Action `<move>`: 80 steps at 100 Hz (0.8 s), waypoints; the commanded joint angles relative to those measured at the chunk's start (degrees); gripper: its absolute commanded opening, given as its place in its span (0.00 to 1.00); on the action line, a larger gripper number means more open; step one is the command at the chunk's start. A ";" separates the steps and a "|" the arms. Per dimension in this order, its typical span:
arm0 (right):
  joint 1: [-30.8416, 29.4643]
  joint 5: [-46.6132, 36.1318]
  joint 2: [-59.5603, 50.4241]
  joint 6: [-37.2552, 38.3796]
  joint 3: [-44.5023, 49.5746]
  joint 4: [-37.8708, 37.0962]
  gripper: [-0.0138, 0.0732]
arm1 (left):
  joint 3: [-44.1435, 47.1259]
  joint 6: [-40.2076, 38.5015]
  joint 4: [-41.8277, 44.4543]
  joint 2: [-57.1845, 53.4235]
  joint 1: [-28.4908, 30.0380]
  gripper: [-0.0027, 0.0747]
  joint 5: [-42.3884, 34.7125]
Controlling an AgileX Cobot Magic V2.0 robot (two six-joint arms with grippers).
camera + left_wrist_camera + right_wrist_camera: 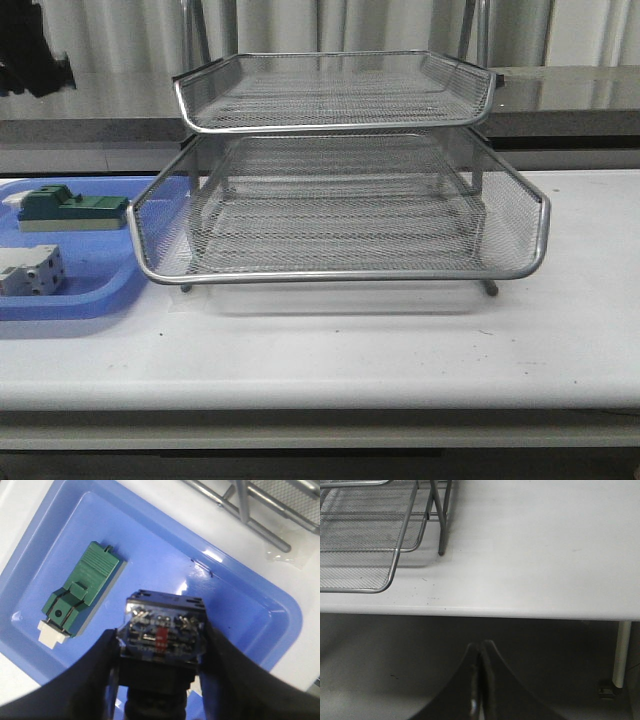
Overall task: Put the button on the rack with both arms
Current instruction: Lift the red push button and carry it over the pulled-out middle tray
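Note:
Next, the left gripper releases the button, which hangs above the blue tray now, near the middle of the rack's lower tray (300,202), slightly toward the blue tray.
In the left wrist view my left gripper (162,641) is shut on the button (162,630). Its clear-blue rear block faces the camera and its black body sits between the fingers (95,675). The red cap is hidden. The button hangs above the blue plastic tray (240,595). The silver wire-mesh rack (340,272) stands mid-table, with its lower tray slid forward. It also shows in the left wrist view (260,517) and the right wrist view (395,565). My right gripper (481,647) is shut and empty, out past the table's front edge, to the right of the rack. Only my left gripper shows in the front view, in part, at the upper left.
The blue tray (90,290) lies left of the rack, with a small gap between them. It holds a green block (70,208), which also shows in the left wrist view (80,587), and a white block (30,270). A table leg (621,652) stands below the table's edge.

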 commanded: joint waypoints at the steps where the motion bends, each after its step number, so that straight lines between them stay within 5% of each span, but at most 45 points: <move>1: -0.29 -3.44 0.55 -0.20 -1.81 -1.37 0.08 | 1.62 -0.66 -2.28 -7.46 0.11 0.01 1.89; 33: -0.29 -3.44 0.55 -0.20 -1.81 -1.37 0.08 | 11.85 -0.66 -6.47 -20.66 -4.63 0.01 1.89; 80: -0.29 -3.44 0.55 -0.20 -1.81 -1.37 0.08 | 14.33 -0.66 -6.83 -19.23 -28.02 0.01 0.01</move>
